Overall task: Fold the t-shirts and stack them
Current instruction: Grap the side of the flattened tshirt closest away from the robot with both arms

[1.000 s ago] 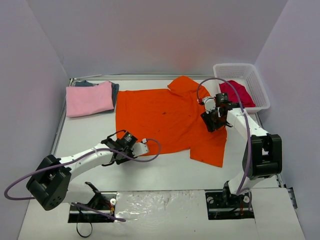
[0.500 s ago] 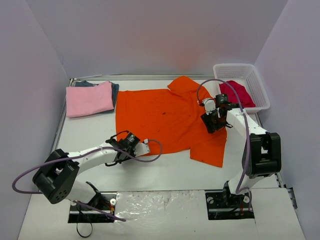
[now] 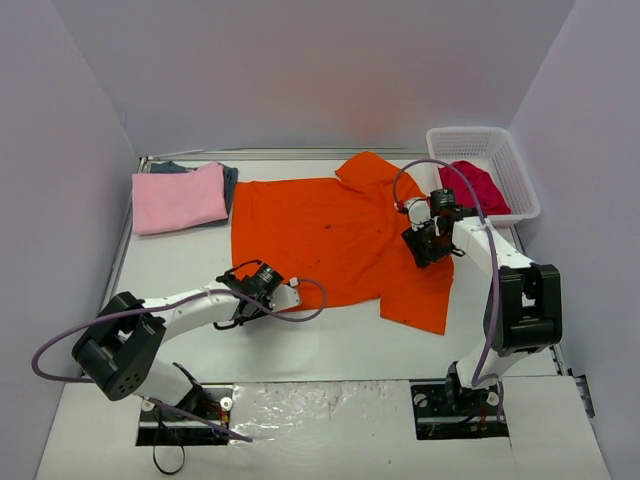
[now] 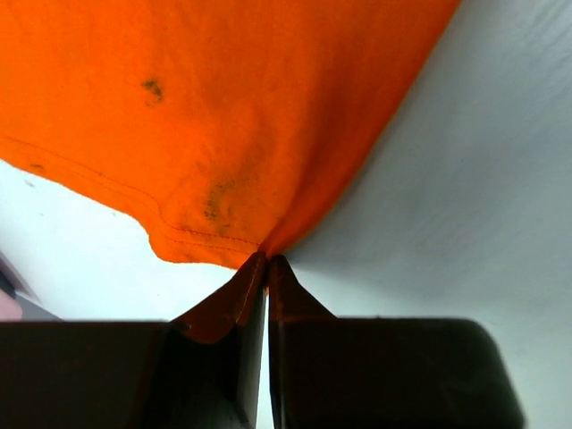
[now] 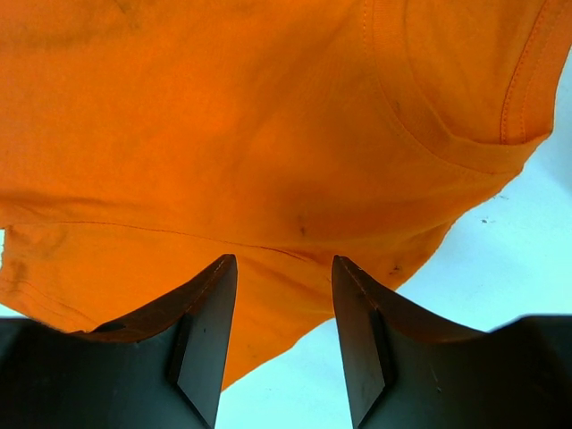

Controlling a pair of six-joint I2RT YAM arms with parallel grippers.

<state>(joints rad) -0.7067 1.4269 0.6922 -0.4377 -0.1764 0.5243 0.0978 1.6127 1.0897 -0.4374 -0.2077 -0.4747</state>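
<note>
Next, I close my right gripper on the orange t-shirt's near sleeve, at the sleeve hem's outer corner point(image 3: 443, 331), farthest from my left gripper.
A bright orange t-shirt point(image 3: 330, 235) lies spread flat in the middle of the table. My left gripper point(image 3: 245, 302) point(image 4: 266, 259) is shut on its near left bottom corner, with the cloth pinched at the fingertips. My right gripper point(image 3: 428, 245) point(image 5: 284, 259) stands open over the shirt's right sleeve, and orange cloth shows between and beyond its fingers. A folded light pink t-shirt point(image 3: 180, 197) lies at the back left on top of a dark blue-grey t-shirt point(image 3: 230, 180). A crimson red t-shirt point(image 3: 475, 187) is bunched in the basket.
The white lattice basket point(image 3: 500, 150) stands at the back right corner. Pale walls close in the table on the left, back and right. Purple cables loop from both arms.
My left gripper has closed on the orange shirt's corner, and the left arm has drawn in slightly. The right gripper has hardly moved.
</note>
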